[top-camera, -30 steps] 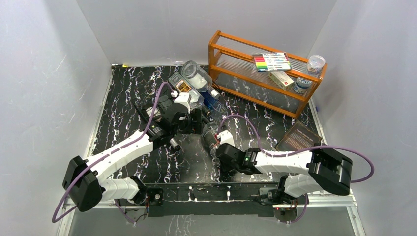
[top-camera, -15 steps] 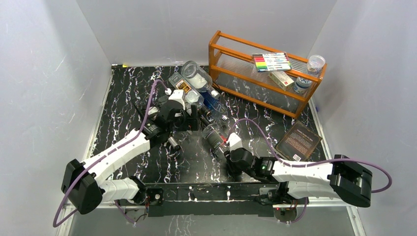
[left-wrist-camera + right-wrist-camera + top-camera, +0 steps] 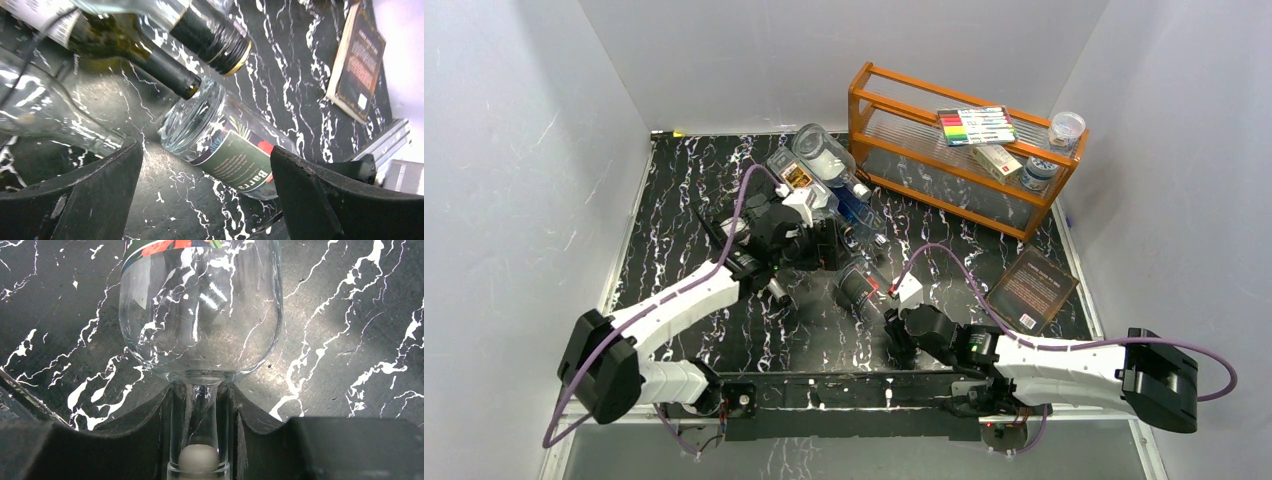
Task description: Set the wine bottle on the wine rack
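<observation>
The robot's right gripper should set the clear wine bottle, which it holds by the neck, down between the dark green bottle and the orange-labelled bottle (image 3: pixel 769 209).
A clear wine bottle (image 3: pixel 858 286) with a dark label is being lifted off the black marble table, its neck pointing toward the near edge. My right gripper (image 3: pixel 894 320) is shut on that neck; in the right wrist view the gripper (image 3: pixel 200 410) clamps the neck below the bottle's shoulder (image 3: pixel 200 315). My left gripper (image 3: pixel 828 246) is open just beyond the bottle's base. In the left wrist view the gripper (image 3: pixel 205 150) frames the labelled bottle (image 3: pixel 235 157) without touching it. Of the wine rack only a thin black wire (image 3: pixel 708 224) shows; several bottles (image 3: pixel 816 165) and my left arm cover the rest.
A dark green bottle neck (image 3: pixel 150 62) and a black-capped neck (image 3: pixel 212 37) point at the clear bottle's base. An orange wooden shelf (image 3: pixel 894 125) with markers and jars stands at the back right. A brown book (image 3: pixel 1034 285) lies at the right.
My right arm has lifted the bottle's neck slightly. My left gripper has shifted a little right, toward the bottle's base.
</observation>
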### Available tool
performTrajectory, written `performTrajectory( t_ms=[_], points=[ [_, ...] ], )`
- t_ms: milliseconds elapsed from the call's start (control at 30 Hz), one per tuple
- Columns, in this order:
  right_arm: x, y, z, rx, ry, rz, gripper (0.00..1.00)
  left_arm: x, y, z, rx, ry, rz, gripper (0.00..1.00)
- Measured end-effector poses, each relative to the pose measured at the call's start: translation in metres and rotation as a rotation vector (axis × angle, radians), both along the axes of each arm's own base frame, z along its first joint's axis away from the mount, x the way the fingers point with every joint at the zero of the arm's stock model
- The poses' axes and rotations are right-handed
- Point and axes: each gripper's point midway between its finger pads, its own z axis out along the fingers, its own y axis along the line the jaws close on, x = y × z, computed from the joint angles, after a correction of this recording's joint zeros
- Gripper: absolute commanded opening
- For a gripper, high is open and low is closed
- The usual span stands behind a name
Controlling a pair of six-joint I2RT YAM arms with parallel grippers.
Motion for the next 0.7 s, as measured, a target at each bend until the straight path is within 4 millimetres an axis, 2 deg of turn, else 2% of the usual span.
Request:
performTrajectory(
  t_ms=[100,267,400,467,700],
  points=[
    [-0.002,0.002,0.0,0.012,0.014,-0.004,0.0,-0.002,-0.01,-0.024,0.001,0.049,-0.042,0.98],
    [-0.004,0.004,-0.002,0.023,0.028,-0.008,0.0,-0.003,-0.022,-0.068,0.042,0.15,-0.089,0.82],
    [-0.006,0.004,-0.006,0.011,0.041,-0.006,0.0,0.001,-0.04,-0.072,-0.013,0.158,-0.143,0.68],
    [-0.006,0.004,-0.009,0.004,0.046,-0.001,0.0,0.002,-0.046,-0.071,-0.033,0.15,-0.168,0.65],
    [-0.011,0.004,-0.013,-0.008,0.065,0.013,0.0,0.003,-0.05,-0.068,-0.062,0.127,-0.22,0.43]
  ],
)
